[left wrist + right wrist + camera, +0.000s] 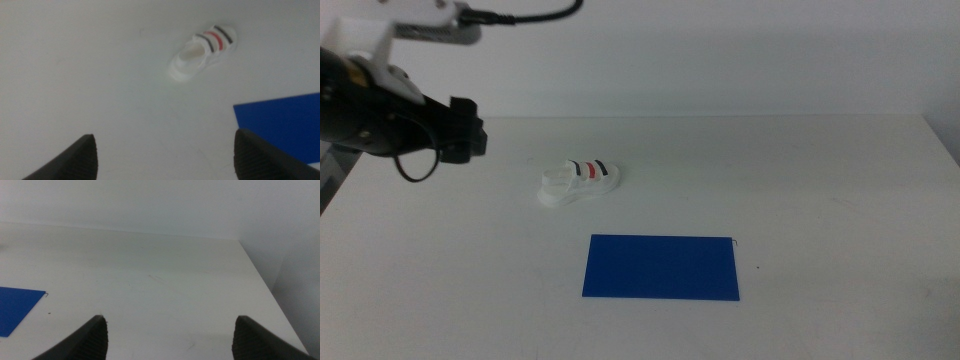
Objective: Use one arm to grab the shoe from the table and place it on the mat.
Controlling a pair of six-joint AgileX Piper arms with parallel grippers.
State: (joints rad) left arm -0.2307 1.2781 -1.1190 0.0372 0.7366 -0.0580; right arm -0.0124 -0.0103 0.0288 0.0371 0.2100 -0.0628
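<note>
My left gripper needs to grip the sides of the white shoe at the red strap (591,171) (217,40), between the dark straps.
The small white shoe (580,182) with two dark straps and one red strap lies on the white table (800,180), just beyond the blue mat (662,267) and apart from it. The left arm reaches in from the upper left, and its gripper (470,130) hangs above the table to the left of the shoe. In the left wrist view the left gripper (164,136) is open and empty, with the shoe (202,52) ahead of it and a corner of the mat (280,125) showing. The right gripper (170,319) is open and empty, out of the middle view.
The right wrist view shows the table's far right corner (250,265) and a corner of the mat (15,310). A pale wall stands behind the table. A black cable (520,17) loops over the left arm.
</note>
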